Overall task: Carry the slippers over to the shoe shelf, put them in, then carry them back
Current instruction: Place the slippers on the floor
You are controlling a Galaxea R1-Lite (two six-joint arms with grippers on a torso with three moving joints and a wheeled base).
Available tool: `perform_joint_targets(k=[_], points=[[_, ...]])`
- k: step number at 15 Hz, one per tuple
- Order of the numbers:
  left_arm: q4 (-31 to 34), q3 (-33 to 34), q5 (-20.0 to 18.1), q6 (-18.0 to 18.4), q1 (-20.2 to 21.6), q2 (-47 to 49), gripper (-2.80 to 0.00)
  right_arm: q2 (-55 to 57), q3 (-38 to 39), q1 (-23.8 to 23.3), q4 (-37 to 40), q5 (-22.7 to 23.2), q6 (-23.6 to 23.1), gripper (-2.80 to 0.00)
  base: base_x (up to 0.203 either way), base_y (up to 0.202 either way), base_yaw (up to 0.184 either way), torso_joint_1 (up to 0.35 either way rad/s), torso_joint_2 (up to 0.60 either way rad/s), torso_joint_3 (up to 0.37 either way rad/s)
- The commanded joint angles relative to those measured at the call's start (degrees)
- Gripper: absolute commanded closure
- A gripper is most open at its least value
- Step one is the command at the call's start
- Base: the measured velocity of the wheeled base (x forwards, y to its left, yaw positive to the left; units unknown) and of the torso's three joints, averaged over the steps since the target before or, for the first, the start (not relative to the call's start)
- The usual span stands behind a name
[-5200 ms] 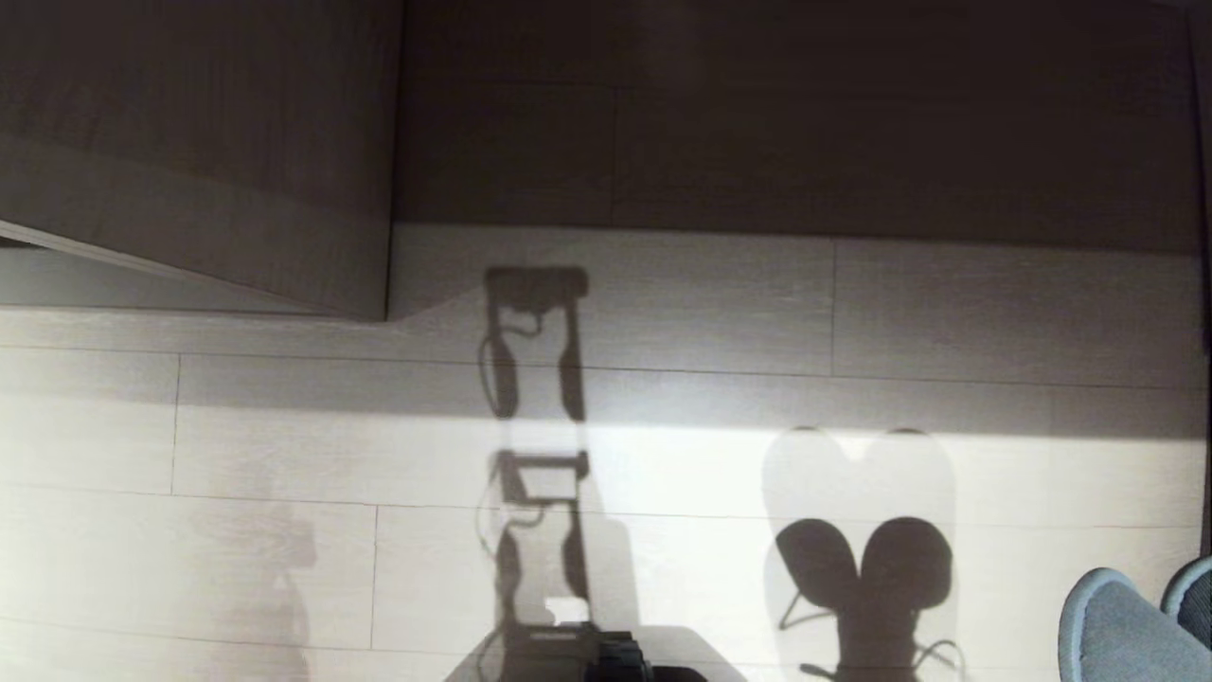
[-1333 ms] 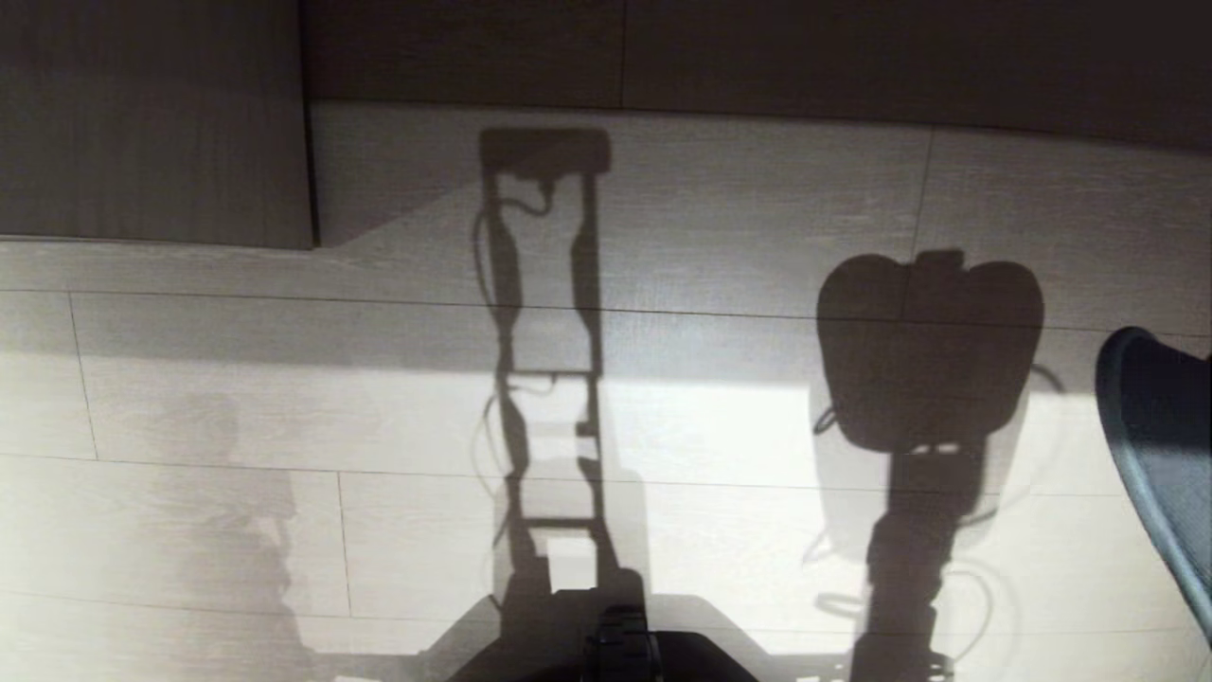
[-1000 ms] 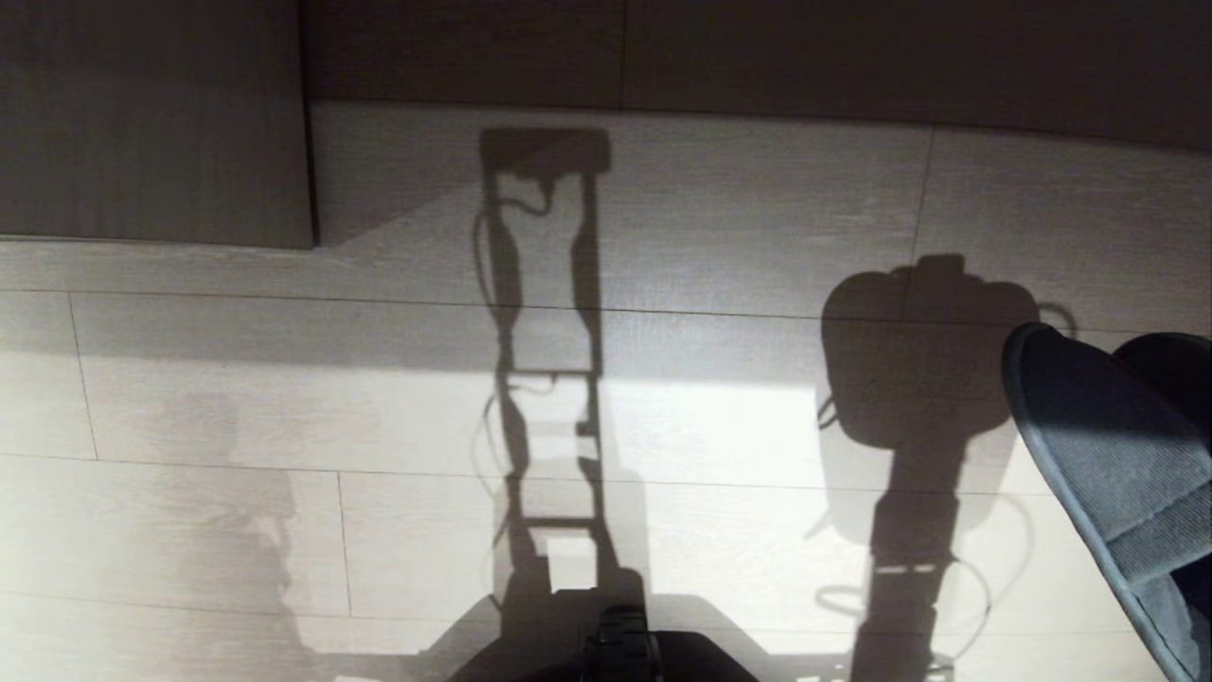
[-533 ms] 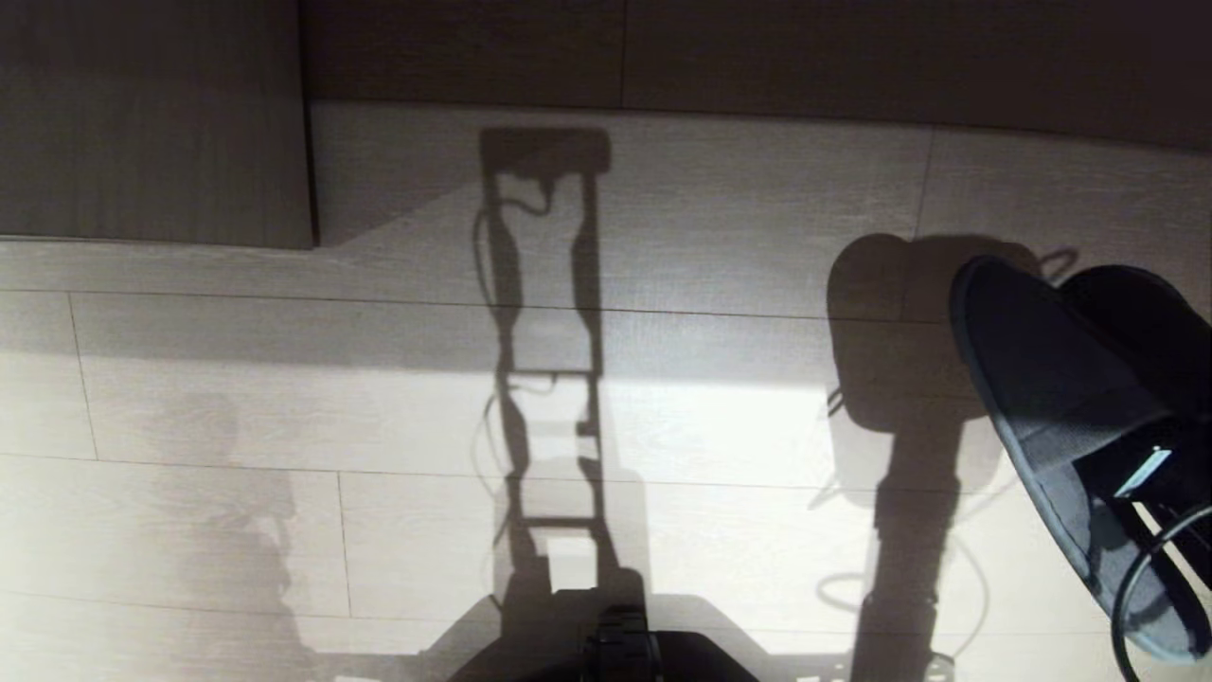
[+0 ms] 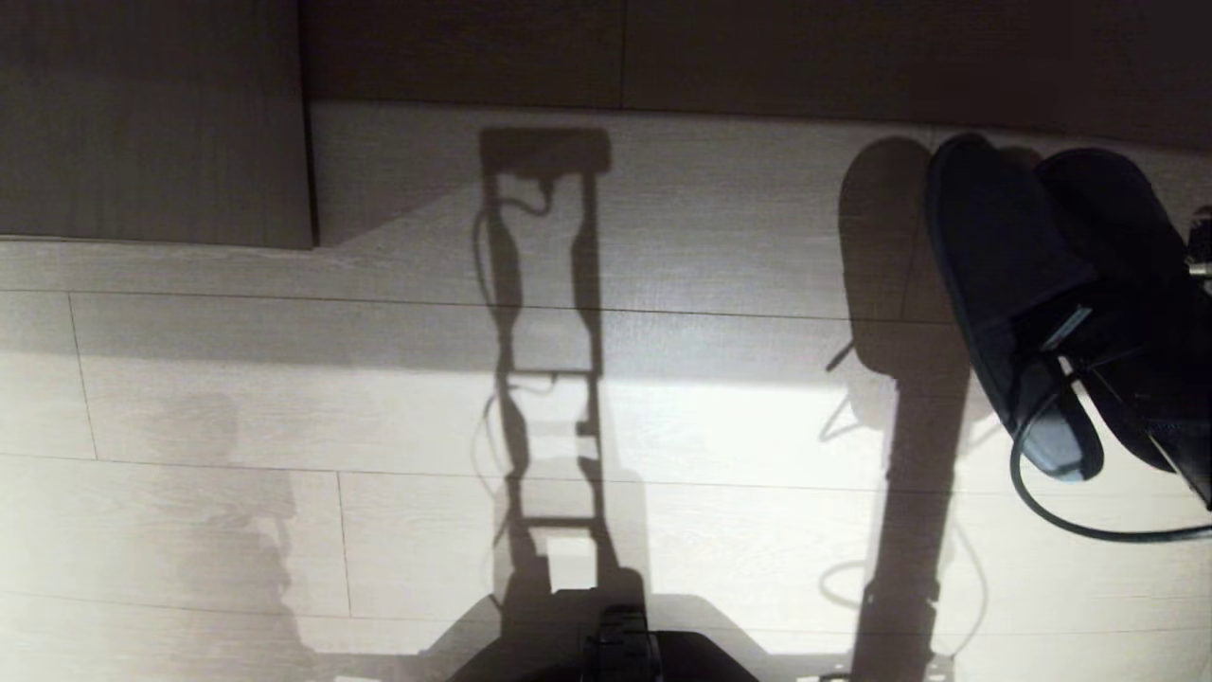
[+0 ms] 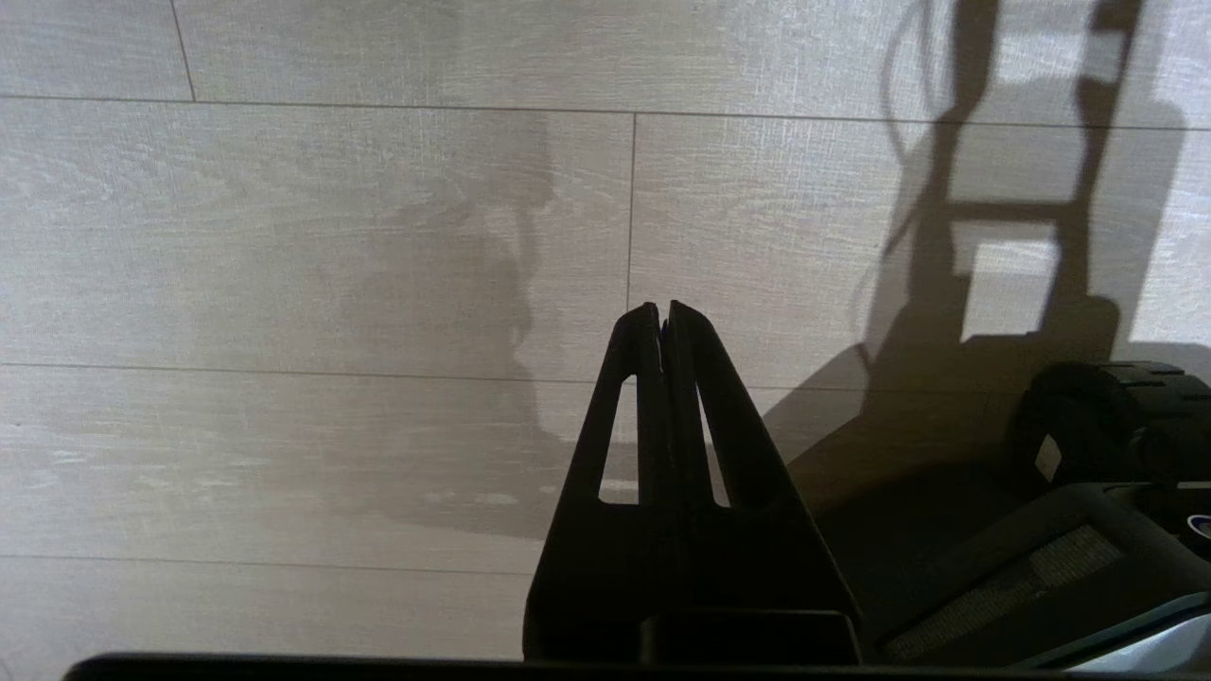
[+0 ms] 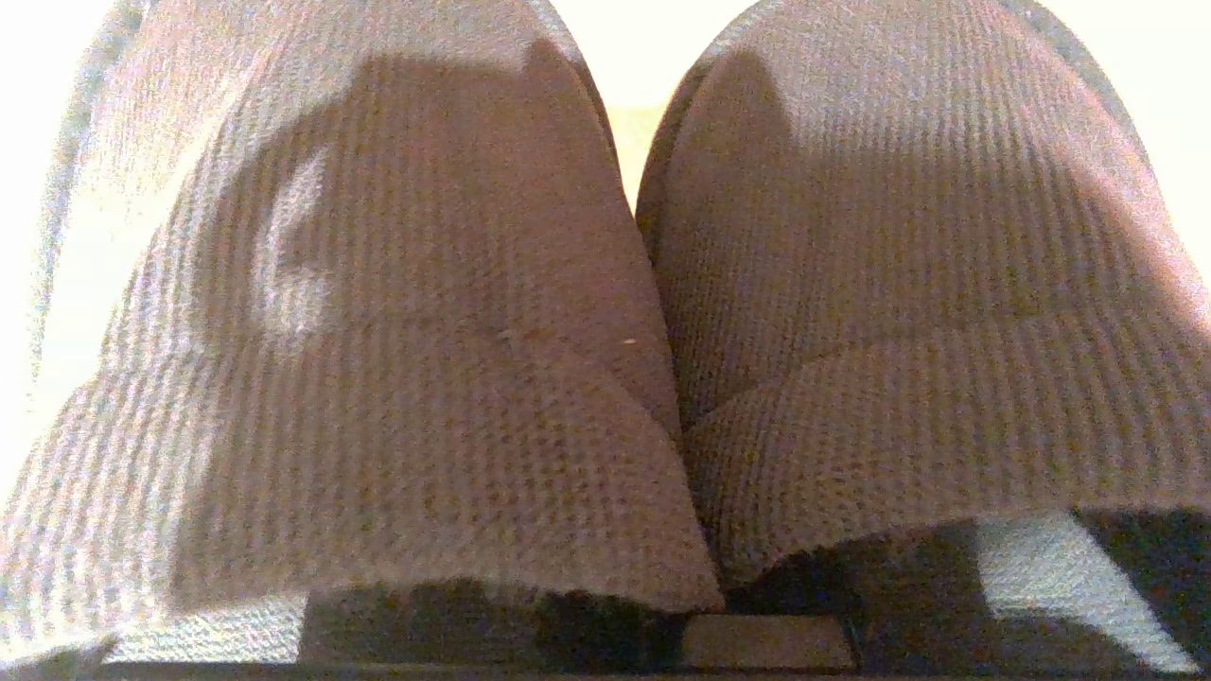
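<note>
Next, my right gripper releases the slippers across the edge (image 5: 997, 127) where the pale floor meets the dark strip beyond it. The slippers now hang above the pale floor.
The two dark fabric slippers (image 5: 1004, 246) hang side by side above the pale floor at the right of the head view. Their toes point toward the shaded floor and their shadow falls just left of them. My right gripper (image 5: 1079, 327) is shut on the slippers at their heel openings, with its fingers hidden in the fabric. In the right wrist view the slippers (image 7: 378, 331) fill the picture. The shoe shelf (image 5: 151, 123) shows as a grey-beige panel at the upper left, with dark, shaded floor along the top. My left gripper (image 6: 662, 307) hangs shut and empty over the floor.
The slippers' toes reach almost to the shaded floor. A black cable (image 5: 1042, 502) loops below the right arm. My own base (image 5: 620, 654) sits at the bottom centre, and its shadow stretches forward across the floor boards (image 5: 237, 407).
The right arm has swung the slippers in from the right edge and forward toward the shaded floor. Their shadow moved with them. The view has held still over the last second.
</note>
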Motion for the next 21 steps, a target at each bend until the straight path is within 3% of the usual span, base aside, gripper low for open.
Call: perform_joint_targets(k=[1,13,21], points=[[0.0,0.0,0.0,0.0,0.0,0.0,0.0,6.0,-5.9,-0.3,-0.8,0.0,0.0,0.0,0.0,0.0,0.0,0.0,0.0,0.0],[0.0,0.0,0.0,0.0,0.0,0.0,0.0,25.8,-42.1,-2.6,-6.2,0.0,-2.6,0.0,0.0,0.0,0.0,0.0,0.0,0.0],[0.0,0.0,0.0,0.0,0.0,0.0,0.0,31.7,-54.7,-2.5,-6.3,-0.1,-3.8,0.0,0.0,0.0,0.0,0.0,0.0,0.0]])
